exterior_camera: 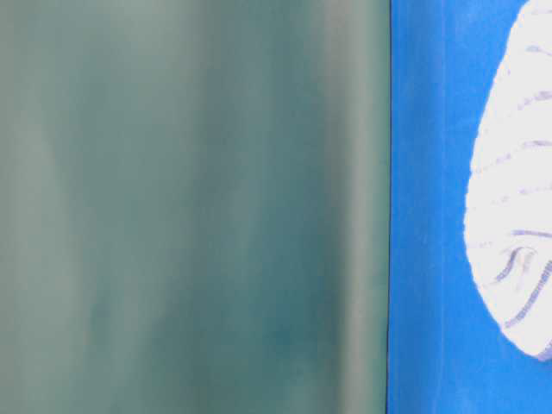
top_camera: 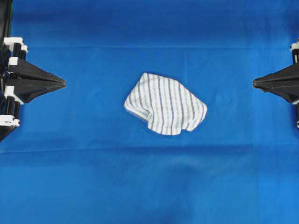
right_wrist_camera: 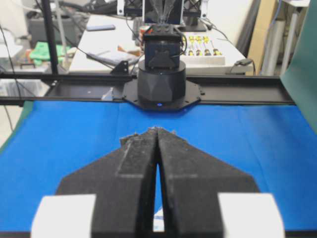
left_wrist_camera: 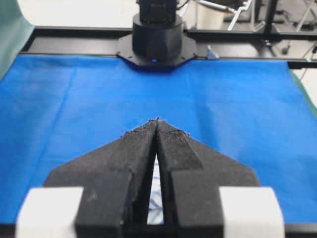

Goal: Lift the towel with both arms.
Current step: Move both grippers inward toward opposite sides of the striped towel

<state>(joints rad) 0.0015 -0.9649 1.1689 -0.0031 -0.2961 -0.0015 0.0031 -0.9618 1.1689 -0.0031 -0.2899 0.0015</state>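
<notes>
I need to close my right gripper on the end of the towel point(top_camera: 189, 116) nearest to it, a little in from the towel's outer edge.
The towel point(top_camera: 166, 103), white with thin blue and grey stripes, lies crumpled in the middle of the blue sheet point(top_camera: 149, 186). It shows sharp at the right edge of the table-level view point(exterior_camera: 517, 198). My left gripper point(top_camera: 63, 83) is shut and empty at the left edge, well apart from the towel. My right gripper point(top_camera: 254, 83) is shut and empty at the right edge, also well apart. In the left wrist view the black fingers meet at the tips point(left_wrist_camera: 157, 120), and a sliver of towel point(left_wrist_camera: 155, 198) shows through the slot. In the right wrist view the tips point(right_wrist_camera: 157, 130) also meet.
The bright blue sheet covers the whole table. A green backdrop point(exterior_camera: 190, 207) fills most of the table-level view. The opposite arm's black base stands at the far edge in each wrist view point(left_wrist_camera: 156, 37) point(right_wrist_camera: 161, 82). A cluttered bench point(right_wrist_camera: 114, 44) lies beyond.
</notes>
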